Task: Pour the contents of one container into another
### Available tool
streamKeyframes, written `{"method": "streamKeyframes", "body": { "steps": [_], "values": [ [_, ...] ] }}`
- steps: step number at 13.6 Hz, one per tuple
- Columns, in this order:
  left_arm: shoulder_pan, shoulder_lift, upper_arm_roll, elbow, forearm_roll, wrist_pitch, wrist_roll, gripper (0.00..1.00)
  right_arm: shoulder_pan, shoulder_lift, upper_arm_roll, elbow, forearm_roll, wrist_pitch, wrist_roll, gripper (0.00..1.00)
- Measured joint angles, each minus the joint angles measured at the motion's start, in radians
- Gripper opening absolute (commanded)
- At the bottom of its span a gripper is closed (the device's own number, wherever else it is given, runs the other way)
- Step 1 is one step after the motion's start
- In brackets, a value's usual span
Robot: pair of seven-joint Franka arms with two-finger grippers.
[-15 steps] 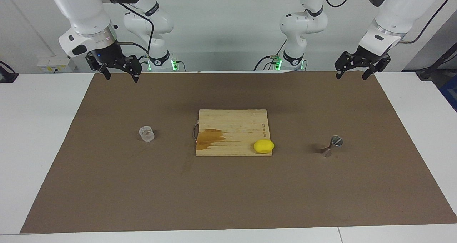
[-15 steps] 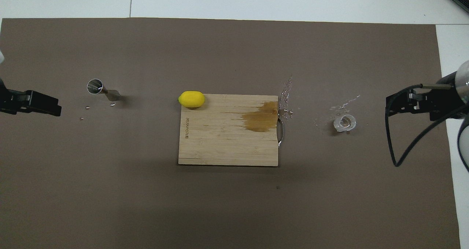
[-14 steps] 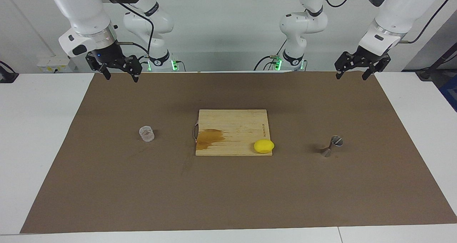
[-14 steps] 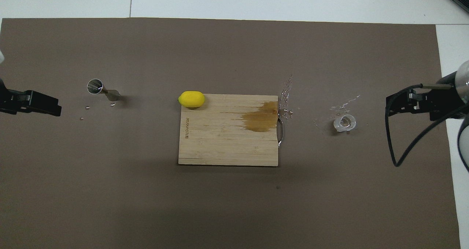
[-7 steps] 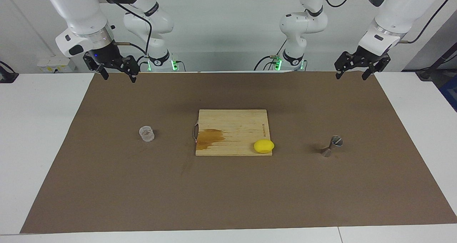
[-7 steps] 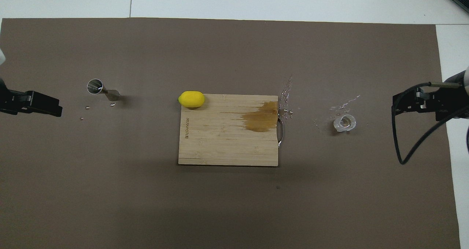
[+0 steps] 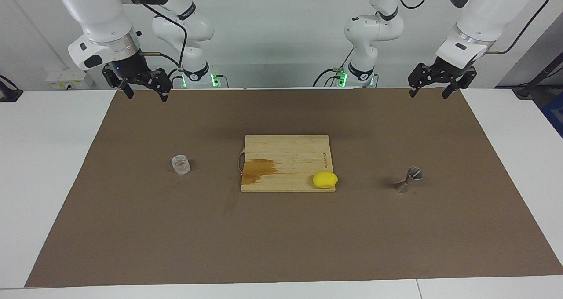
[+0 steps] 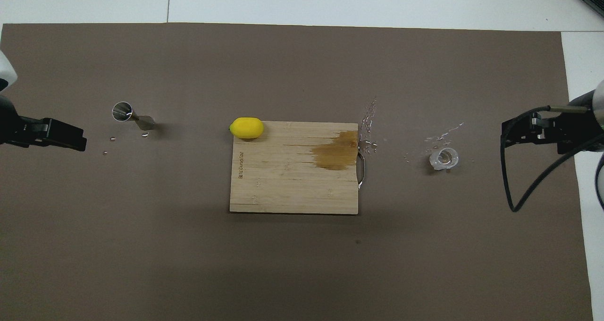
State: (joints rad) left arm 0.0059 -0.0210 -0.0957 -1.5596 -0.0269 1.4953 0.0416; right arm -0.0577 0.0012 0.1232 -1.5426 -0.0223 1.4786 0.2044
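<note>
The silver hourglass jigger has an open rim. Next, my left gripper will go to it and close around the jigger's upper half point(image 8: 127, 114), just below that rim.
The small clear glass cup point(image 7: 180, 165) stands upright on the brown mat toward the right arm's end, and it also shows in the overhead view point(image 8: 444, 158). The silver hourglass jigger point(image 7: 408, 180) stands upright on the mat toward the left arm's end, and it also shows in the overhead view point(image 8: 132, 117). My right gripper point(image 7: 147, 97) hangs open and empty high over the mat's end by the cup, about midway between front and back; it also shows in the overhead view point(image 8: 506, 138). My left gripper point(image 7: 429, 95) hangs open and empty high over the mat's end by the jigger, about midway between front and back; it also shows in the overhead view point(image 8: 80, 142).
A wooden cutting board point(image 7: 286, 154) with a wet brown stain lies in the middle of the mat. A yellow lemon point(image 7: 325, 180) sits at its corner toward the jigger. Water drops point(image 8: 368, 122) lie on the mat between board and cup.
The right gripper has shifted slightly toward its own end of the table. The left gripper has shifted slightly toward the middle. Cup, jigger, board and lemon have not moved.
</note>
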Motion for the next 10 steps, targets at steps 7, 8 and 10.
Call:
{"method": "streamKeyframes", "body": {
  "steps": [7, 8, 10],
  "values": [
    [0.087, 0.051, 0.022, -0.062, -0.037, -0.068, -0.023, 1.0, 0.0, 0.0, 0.003, 0.0, 0.0, 0.0, 0.0, 1.0],
    [0.119, 0.064, 0.026, -0.081, -0.072, -0.066, -0.061, 1.0, 0.0, 0.0, 0.003, 0.0, 0.0, 0.0, 0.0, 1.0],
    [0.186, 0.087, 0.032, -0.129, -0.186, -0.032, -0.231, 1.0, 0.0, 0.0, 0.003, -0.001, 0.0, 0.0, 0.001, 1.0]
  ]
}}
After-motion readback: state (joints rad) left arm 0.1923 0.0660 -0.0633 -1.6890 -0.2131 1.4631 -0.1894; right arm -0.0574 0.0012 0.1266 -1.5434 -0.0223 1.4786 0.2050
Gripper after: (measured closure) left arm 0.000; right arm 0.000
